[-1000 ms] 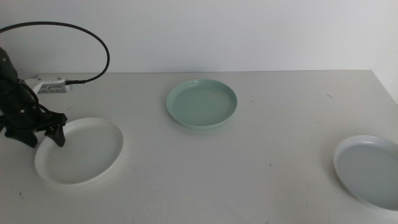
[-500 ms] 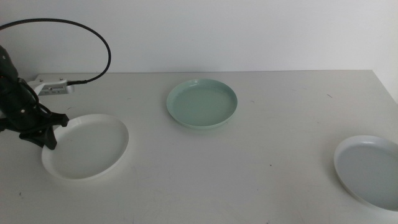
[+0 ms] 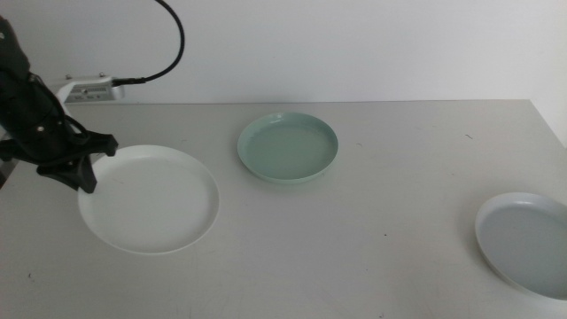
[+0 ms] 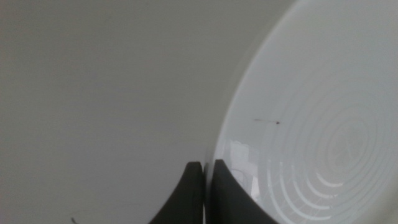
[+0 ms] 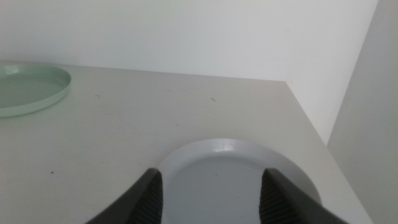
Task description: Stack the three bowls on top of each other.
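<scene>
The robot's left gripper should release the white bowl on the bare table (image 3: 314,253) in front of the mint green bowl. The white bowl is held up off the table.
My left gripper (image 3: 87,177) is shut on the left rim of the white bowl (image 3: 151,200) and holds it up off the table at the left, to the left of the mint green bowl (image 3: 288,147). In the left wrist view the jaws pinch the white bowl's rim (image 4: 236,149). The mint green bowl sits at the table's back middle and also shows in the right wrist view (image 5: 28,89). The pale grey-blue bowl (image 3: 525,243) lies at the front right. My right gripper (image 5: 211,186) is open just before the grey-blue bowl (image 5: 233,171); it is out of the middle view.
A white cable box (image 3: 87,89) with a black cable (image 3: 173,49) is fixed to my left arm. The table's right edge (image 3: 551,124) runs close to the grey-blue bowl. A white wall stands behind the table.
My left gripper has lifted the white bowl and carried it to the right, toward the mint green bowl. The other bowls have not moved.
</scene>
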Action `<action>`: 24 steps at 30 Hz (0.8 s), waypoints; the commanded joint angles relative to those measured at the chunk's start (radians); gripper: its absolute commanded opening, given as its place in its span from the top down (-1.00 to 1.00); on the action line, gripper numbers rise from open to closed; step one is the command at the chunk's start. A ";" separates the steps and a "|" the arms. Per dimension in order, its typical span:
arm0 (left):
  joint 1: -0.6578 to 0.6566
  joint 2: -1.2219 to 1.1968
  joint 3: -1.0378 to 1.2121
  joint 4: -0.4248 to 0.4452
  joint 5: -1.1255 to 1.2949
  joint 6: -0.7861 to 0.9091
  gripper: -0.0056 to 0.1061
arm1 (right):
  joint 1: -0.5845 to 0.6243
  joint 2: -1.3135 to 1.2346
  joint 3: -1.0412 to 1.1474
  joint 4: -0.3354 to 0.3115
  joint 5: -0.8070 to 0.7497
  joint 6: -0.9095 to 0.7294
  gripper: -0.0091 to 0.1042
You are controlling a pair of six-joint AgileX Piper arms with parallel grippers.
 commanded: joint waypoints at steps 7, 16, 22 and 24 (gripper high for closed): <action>-0.230 -0.086 -0.004 -0.022 -0.015 -0.157 0.90 | -0.007 -0.017 -0.006 -0.010 -0.078 -0.008 0.11; -0.438 -0.079 -0.004 -0.036 -0.098 -0.241 0.90 | -0.007 -0.017 -0.006 -0.010 -0.078 -0.008 0.11; -0.514 -0.032 -0.004 -0.075 -0.137 -0.243 0.90 | -0.007 -0.017 -0.006 -0.010 -0.078 -0.008 0.11; -0.528 -0.011 -0.004 -0.093 -0.151 -0.243 0.90 | -0.007 -0.017 -0.006 -0.010 -0.078 -0.008 0.11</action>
